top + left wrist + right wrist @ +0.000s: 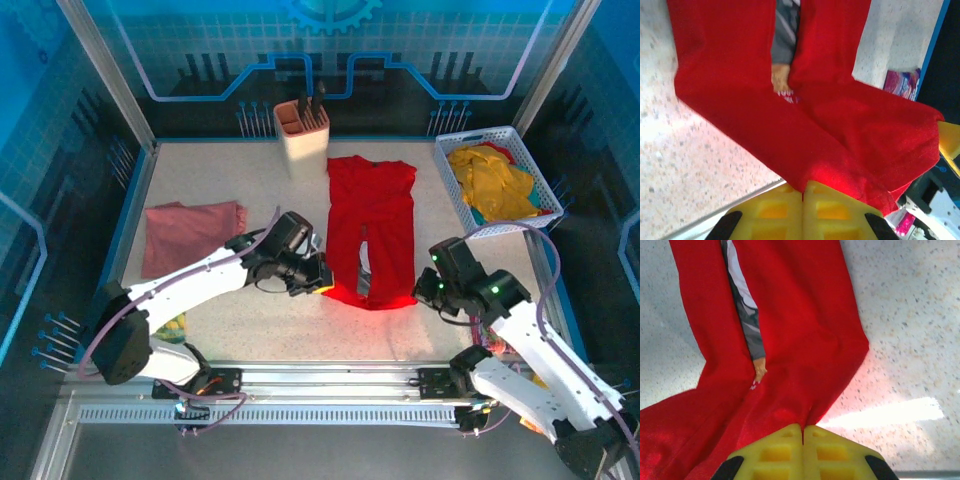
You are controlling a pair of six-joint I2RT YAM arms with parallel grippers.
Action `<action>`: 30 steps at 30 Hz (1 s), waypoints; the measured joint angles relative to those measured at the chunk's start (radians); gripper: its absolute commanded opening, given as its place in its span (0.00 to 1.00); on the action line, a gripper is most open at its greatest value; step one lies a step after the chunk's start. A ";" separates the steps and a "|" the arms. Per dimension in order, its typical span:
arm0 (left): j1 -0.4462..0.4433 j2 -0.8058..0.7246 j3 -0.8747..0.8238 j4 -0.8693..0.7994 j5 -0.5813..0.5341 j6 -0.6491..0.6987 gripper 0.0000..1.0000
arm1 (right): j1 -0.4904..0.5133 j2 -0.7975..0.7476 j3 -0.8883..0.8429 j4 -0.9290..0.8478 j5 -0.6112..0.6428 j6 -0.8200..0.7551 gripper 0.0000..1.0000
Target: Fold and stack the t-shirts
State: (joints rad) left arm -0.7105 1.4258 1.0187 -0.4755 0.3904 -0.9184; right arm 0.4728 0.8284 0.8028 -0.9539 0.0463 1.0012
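Next, my right gripper releases the red t-shirt's hem corner halfway up the t-shirt's long edge [402,229] that faces the white basket.
A bright red t-shirt [371,225] lies lengthwise in the middle of the table, both sides folded inward so a strip of dark-and-white graphic [364,262] shows between them. My left gripper [322,279] is shut on its near left hem corner; the yellow pads [830,210] pinch red cloth [805,125]. My right gripper [421,287] is shut on the near right hem corner, red cloth [800,340] caught between its pads [830,452]. A dusty pink t-shirt [190,230] lies folded at the left. Yellow t-shirts [492,183] sit in the white basket [545,188].
A beige holder with dark utensils [302,135] stands at the back, just left of the red shirt's collar end. A colourful packet [172,327] lies by the left arm's base. Bare speckled tabletop [270,325] runs along the near edge.
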 measured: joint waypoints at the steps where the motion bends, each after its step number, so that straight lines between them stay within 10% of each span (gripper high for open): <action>1: 0.013 0.015 0.017 -0.006 0.000 0.010 0.00 | -0.021 0.022 0.003 0.014 -0.019 -0.019 0.00; 30: 0.226 0.435 0.423 -0.043 0.094 0.212 0.00 | -0.350 0.523 0.223 0.317 -0.283 -0.284 0.00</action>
State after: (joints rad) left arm -0.4843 1.8603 1.4418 -0.5190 0.4847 -0.7063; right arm 0.1230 1.3510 1.0256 -0.6365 -0.2363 0.7174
